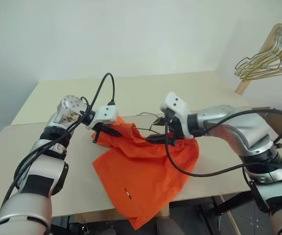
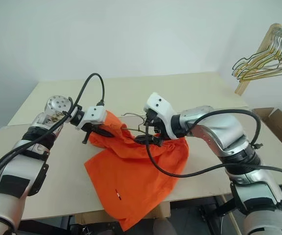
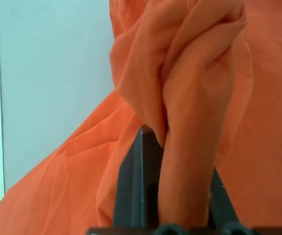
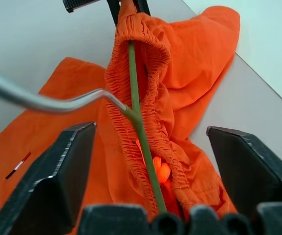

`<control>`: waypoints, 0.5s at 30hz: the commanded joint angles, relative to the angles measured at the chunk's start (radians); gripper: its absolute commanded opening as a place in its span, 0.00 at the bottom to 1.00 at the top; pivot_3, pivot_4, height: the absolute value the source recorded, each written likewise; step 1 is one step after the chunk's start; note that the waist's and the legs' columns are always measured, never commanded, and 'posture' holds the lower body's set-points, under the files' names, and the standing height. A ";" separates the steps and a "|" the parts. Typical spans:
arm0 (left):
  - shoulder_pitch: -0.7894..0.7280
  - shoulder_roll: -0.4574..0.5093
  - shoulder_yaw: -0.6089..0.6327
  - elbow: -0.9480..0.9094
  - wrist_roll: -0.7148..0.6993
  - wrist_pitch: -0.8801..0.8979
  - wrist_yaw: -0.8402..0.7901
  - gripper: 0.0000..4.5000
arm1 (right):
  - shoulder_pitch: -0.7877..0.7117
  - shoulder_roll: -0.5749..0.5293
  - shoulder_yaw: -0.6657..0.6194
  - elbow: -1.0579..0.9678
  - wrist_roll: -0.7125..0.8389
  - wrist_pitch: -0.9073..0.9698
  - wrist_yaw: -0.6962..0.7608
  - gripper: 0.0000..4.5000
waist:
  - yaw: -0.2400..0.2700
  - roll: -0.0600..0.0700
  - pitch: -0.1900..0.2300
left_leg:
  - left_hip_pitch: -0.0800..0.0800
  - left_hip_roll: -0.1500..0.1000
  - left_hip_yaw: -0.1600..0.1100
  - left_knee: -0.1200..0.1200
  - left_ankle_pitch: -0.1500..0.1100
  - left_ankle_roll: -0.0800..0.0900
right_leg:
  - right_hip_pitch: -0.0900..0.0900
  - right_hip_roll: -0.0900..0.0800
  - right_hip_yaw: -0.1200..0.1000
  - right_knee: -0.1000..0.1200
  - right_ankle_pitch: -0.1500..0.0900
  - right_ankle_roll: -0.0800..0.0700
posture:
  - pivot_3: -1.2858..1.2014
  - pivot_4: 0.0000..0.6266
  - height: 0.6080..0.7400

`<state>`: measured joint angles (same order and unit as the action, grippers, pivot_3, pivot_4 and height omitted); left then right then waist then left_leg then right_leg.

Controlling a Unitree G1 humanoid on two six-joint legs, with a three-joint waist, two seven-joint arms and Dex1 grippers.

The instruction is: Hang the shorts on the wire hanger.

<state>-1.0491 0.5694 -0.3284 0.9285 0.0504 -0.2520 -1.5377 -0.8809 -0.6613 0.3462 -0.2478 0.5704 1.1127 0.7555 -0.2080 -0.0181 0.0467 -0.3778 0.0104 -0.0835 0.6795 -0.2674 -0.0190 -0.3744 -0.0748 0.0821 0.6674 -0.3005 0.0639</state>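
Observation:
The waistband is bunched along the hanger's wire and my left gripper is deep over the fold of the shorts, so that gripper should pinch the fold's outer end point(image 3: 182, 208) and pull it tight.
The bright orange shorts point(image 1: 141, 171) lie bunched on the near table, one leg drooping over its front edge. My left gripper point(image 1: 106, 131) is shut on a fold of their fabric point(image 3: 189, 122) at the left end. The thin grey-green wire hanger point(image 4: 136, 98) runs inside the gathered waistband, and its hook point(image 4: 33, 100) sticks out to one side. My right gripper point(image 4: 150, 132) stands open at the right end of the waistband point(image 1: 158, 132). Its two fingers are wide apart on either side of the wire and the elastic, touching neither.
The shorts rest on a beige table point(image 1: 57, 161) with a second table point(image 1: 180, 88) behind it. A wooden rack with a bunch of gold and grey hangers point(image 1: 268, 61) stands at the far right, and a cardboard box point(image 2: 280, 125) sits below it.

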 commanded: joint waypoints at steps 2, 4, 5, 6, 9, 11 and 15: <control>-0.017 0.002 0.039 -0.033 -0.016 0.005 0.005 0.00 | -0.056 0.017 -0.004 0.013 -0.029 0.002 0.019 0.57 | 0.000 0.000 0.000 | 0.000 0.000 0.000 0.000 0.000 0.000 | 0.000 0.000 0.000 0.001 0.000 0.000 | 0.45 0.00 1.00; -0.017 0.002 0.041 -0.035 -0.016 0.006 0.005 0.00 | -0.065 0.026 -0.004 0.025 -0.037 0.001 0.025 0.40 | 0.000 0.000 0.000 | 0.000 0.000 -0.001 0.000 0.000 0.000 | 0.000 0.000 0.000 0.001 0.000 0.000 | 0.45 0.00 1.00; -0.017 0.003 0.043 -0.035 -0.016 0.006 0.006 0.00 | -0.068 0.030 -0.003 0.029 -0.041 0.000 0.028 0.32 | -0.001 0.000 0.000 | 0.000 0.000 -0.001 0.000 0.000 0.000 | 0.000 0.000 0.000 0.001 0.000 0.000 | 0.45 0.00 1.00; -0.016 0.003 0.044 -0.037 -0.015 0.006 0.007 0.00 | -0.071 0.032 -0.003 0.032 -0.045 -0.002 0.032 0.23 | 0.000 0.000 0.000 | 0.000 0.000 -0.001 0.000 0.000 0.000 | 0.000 0.000 0.000 0.002 0.000 0.000 | 0.45 0.00 1.00; -0.012 0.004 0.049 -0.042 -0.015 0.004 0.007 0.00 | -0.071 0.033 -0.002 0.037 -0.058 -0.013 0.054 0.01 | 0.000 0.000 0.000 | 0.000 0.000 -0.001 0.000 0.000 0.000 | -0.002 0.000 0.000 0.004 0.000 0.000 | 0.45 0.00 1.00; -0.009 0.004 0.053 -0.045 -0.019 -0.003 0.006 0.00 | -0.068 0.034 -0.006 0.038 -0.061 -0.017 0.066 0.01 | -0.001 0.000 0.000 | -0.001 0.000 -0.001 0.000 0.000 0.000 | -0.003 0.000 0.000 0.005 0.000 0.000 | 0.45 0.00 1.00; -0.009 0.003 0.068 -0.056 -0.042 0.013 -0.017 0.17 | -0.057 0.026 -0.014 0.035 -0.071 -0.045 0.101 0.00 | -0.003 0.000 0.000 | -0.005 -0.001 -0.001 0.001 0.001 -0.001 | -0.010 0.000 0.000 0.011 0.000 0.000 | 0.45 0.00 1.00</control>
<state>-1.0453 0.5685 -0.2963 0.9158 0.0389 -0.2414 -1.5468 -0.9280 -0.6308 0.3537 -0.2050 0.5089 1.0979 0.8436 -0.2107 -0.0180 0.0466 -0.3847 0.0093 -0.0847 0.6802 -0.2661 -0.0207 -0.3868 -0.0753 0.0819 0.6794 -0.3006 0.0640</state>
